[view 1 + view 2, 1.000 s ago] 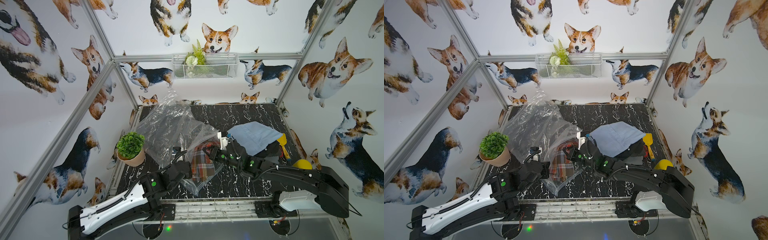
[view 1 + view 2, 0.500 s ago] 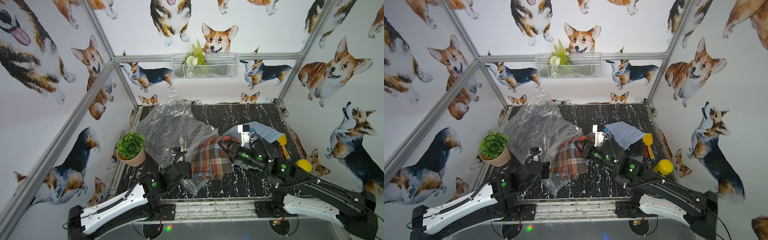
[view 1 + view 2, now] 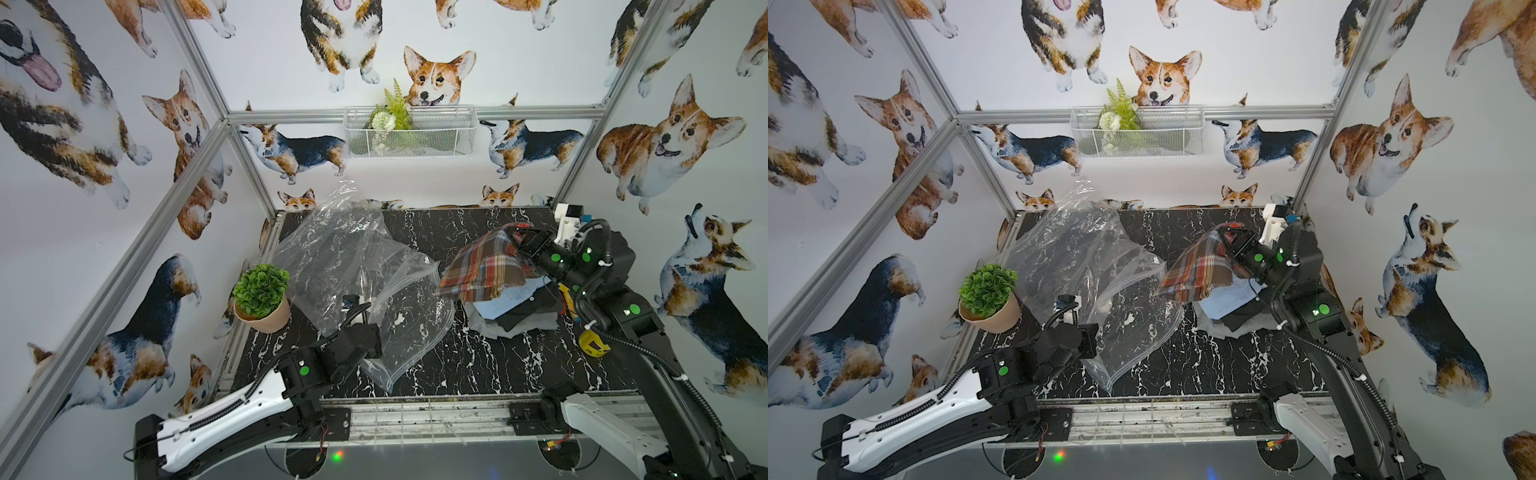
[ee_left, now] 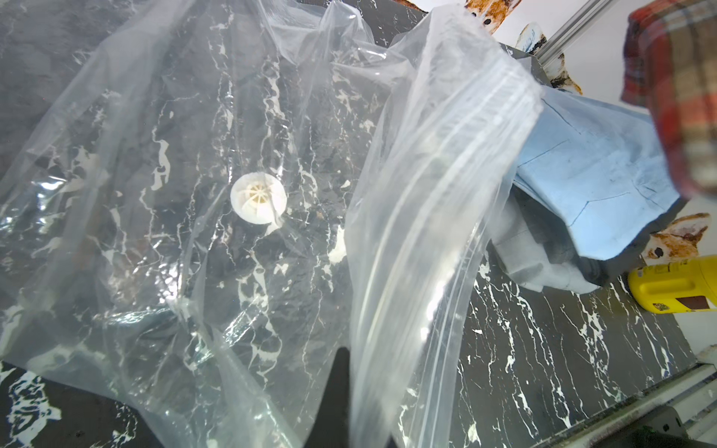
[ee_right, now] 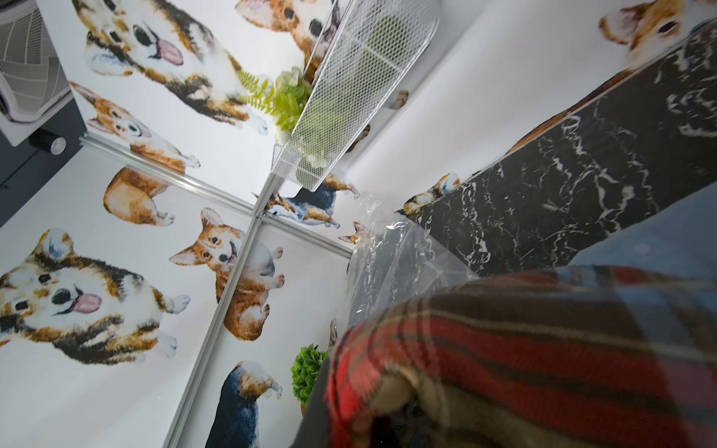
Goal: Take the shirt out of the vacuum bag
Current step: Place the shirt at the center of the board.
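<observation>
The robot's right gripper needs to put the plaid shirt down on top of the folded blue, dark and grey clothes [image 3: 500,270].
The vacuum bag [image 3: 349,266] [image 3: 1079,266] lies crumpled and see-through on the left half of the black marble table, its white valve [image 4: 258,198] facing up. My left gripper [image 3: 368,334] [image 4: 349,411] is shut on the bag's zip-seal edge near the front. The plaid shirt [image 3: 486,266] [image 3: 1200,266] [image 5: 523,349] hangs fully outside the bag, raised over a pile of clothes at the right. My right gripper [image 3: 521,239] [image 3: 1235,237] is shut on the shirt's top edge. Its jaws are covered by the cloth in the right wrist view.
A potted plant [image 3: 261,297] stands at the table's left edge beside the bag. Folded blue, dark and grey clothes [image 3: 519,309] are stacked under the shirt. A yellow container [image 4: 675,287] [image 3: 594,345] lies by the right edge. A wire basket [image 3: 409,131] hangs on the back wall.
My right gripper has drawn the plaid shirt out of the bag's mouth, carried it right and lifted it above the clothes pile. The left gripper has kept its hold on the bag.
</observation>
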Available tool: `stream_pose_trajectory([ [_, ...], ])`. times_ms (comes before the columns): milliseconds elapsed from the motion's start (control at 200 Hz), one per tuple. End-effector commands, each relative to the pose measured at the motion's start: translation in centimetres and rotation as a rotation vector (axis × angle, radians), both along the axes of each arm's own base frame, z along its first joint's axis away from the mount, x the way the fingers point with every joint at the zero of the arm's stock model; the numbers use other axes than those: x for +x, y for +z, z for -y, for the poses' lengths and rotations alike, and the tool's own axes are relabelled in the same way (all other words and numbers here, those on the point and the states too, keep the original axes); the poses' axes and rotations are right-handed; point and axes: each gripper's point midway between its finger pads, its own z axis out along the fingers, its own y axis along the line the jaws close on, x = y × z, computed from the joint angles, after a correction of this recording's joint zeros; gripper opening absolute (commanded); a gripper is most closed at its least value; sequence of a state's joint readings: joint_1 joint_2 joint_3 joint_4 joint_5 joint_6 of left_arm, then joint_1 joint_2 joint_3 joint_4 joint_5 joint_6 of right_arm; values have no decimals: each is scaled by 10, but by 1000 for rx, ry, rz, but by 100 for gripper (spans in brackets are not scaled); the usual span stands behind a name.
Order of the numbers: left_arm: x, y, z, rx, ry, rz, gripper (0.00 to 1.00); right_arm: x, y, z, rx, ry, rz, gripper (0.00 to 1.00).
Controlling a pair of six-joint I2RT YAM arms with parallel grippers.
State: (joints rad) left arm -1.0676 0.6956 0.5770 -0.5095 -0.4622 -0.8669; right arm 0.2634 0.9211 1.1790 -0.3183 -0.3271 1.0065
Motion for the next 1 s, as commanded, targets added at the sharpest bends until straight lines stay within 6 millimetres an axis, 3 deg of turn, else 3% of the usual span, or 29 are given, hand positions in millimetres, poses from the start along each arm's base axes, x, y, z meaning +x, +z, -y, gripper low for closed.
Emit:
stream_pose_trajectory([
  [0, 0, -2, -3, -5, 18, -4, 0, 4, 21, -1, 32, 96, 7, 0],
  [195, 0, -6, -3, -6, 20, -9, 0, 46, 24, 25, 10, 33, -3, 0],
  [215, 0, -7, -3, -3, 18, -9, 0, 58, 15, 26, 16, 32, -31, 0],
  [360, 0, -6, -4, 4, 18, -5, 0, 94, 5, 34, 39, 22, -58, 0],
  [691, 1, -9, -4, 19, 19, -1, 0, 136, -6, 38, -9, 26, -29, 0],
  [791, 2, -9, -3, 20, 17, -1, 0, 136, -35, 42, -66, 9, -49, 0],
  [901, 2, -9, -2, 18, 17, -1, 0, 129, -99, 52, -107, -49, -117, 0],
  [996, 2, -10, 0, 15, 14, -3, 0, 111, -153, 64, -130, -113, -177, 0],
])
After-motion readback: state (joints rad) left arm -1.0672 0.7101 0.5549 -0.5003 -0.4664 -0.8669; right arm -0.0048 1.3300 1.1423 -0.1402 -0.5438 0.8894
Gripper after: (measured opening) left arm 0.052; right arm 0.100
